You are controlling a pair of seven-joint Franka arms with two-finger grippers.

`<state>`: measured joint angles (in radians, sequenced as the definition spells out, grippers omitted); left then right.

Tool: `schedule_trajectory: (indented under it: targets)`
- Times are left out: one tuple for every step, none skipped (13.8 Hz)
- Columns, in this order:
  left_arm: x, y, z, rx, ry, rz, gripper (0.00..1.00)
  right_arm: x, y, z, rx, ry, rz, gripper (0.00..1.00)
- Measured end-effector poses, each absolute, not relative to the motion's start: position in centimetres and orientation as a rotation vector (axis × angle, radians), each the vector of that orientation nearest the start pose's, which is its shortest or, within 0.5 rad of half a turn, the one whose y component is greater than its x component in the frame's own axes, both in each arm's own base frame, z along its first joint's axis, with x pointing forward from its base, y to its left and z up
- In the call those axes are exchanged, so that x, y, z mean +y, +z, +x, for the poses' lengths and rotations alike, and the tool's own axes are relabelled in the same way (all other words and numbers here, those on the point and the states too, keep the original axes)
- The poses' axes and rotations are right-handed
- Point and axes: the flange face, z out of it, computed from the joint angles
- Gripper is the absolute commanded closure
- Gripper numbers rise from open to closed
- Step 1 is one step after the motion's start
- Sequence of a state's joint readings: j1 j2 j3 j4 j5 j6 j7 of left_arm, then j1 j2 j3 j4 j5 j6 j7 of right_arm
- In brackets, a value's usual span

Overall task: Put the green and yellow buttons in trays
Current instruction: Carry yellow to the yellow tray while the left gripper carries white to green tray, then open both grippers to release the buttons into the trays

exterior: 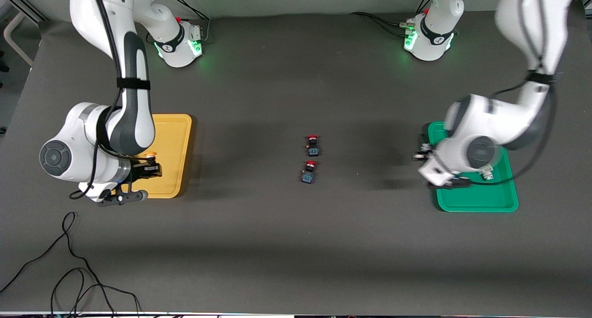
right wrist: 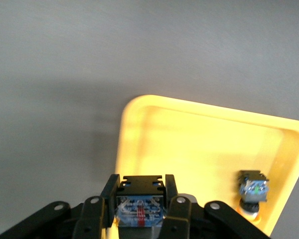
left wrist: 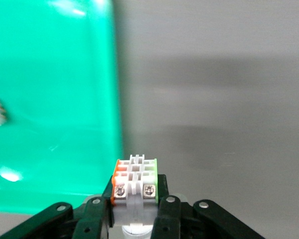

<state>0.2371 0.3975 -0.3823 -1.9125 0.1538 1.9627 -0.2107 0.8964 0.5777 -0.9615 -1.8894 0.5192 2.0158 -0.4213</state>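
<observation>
The white button will drop from my left gripper in the green tray [exterior: 464, 170] [left wrist: 55, 110], next to the green button lying there.
My right gripper [exterior: 149, 166] is shut on a yellow button [exterior: 150, 157], orange cap and black-blue body [right wrist: 139, 205], and holds it over the yellow tray [exterior: 178, 142]. In the right wrist view the gripper [right wrist: 139, 191] is above the tray's rim [right wrist: 189, 134]. A second yellow button [right wrist: 253, 191] lies in that tray. My left gripper [exterior: 422, 155] is shut on a white button [left wrist: 134, 174] over the edge of the green tray [exterior: 476, 202]. In the left wrist view the gripper [left wrist: 134, 188] is beside the tray [left wrist: 55, 99]. A green button with a white body [exterior: 486, 174] lies in the green tray.
Two red-capped black-blue buttons [exterior: 313, 144] [exterior: 309, 171] lie one nearer the camera than the other at the middle of the dark table. Loose black cables [exterior: 74, 272] lie near the front edge at the right arm's end.
</observation>
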Motion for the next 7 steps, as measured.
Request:
schedule_trajectory:
  targets:
    - [-3.1, 27.8, 58.5, 0.063, 0.491, -3.087, 1.00, 2.0, 27.3, 59.3, -0.184, 0.242, -3.113, 0.72]
    - [-0.1, 27.8, 58.5, 0.100, 0.498, -3.105, 1.00, 1.8, 25.1, 58.1, -0.189, 0.254, -3.110, 0.72]
    - [2.3, 27.7, 58.4, 0.138, 0.503, -3.119, 1.00, 1.7, 23.1, 57.1, -0.200, 0.276, -3.105, 0.72]
    - [4.0, 27.6, 58.3, 0.174, 0.504, -3.131, 1.00, 1.6, 21.5, 56.4, -0.213, 0.296, -3.101, 0.71]
    - [5.1, 27.4, 58.2, 0.200, 0.503, -3.139, 1.00, 1.2, 20.3, 56.0, -0.228, 0.319, -3.100, 0.46]
    - [5.8, 27.2, 58.0, 0.216, 0.501, -3.145, 1.00, 0.8, 19.5, 55.8, -0.236, 0.336, -3.104, 0.00]
    - [6.0, 26.9, 57.9, 0.224, 0.501, -3.148, 1.00, 0.5, 19.1, 55.7, -0.233, 0.347, -3.109, 0.00]
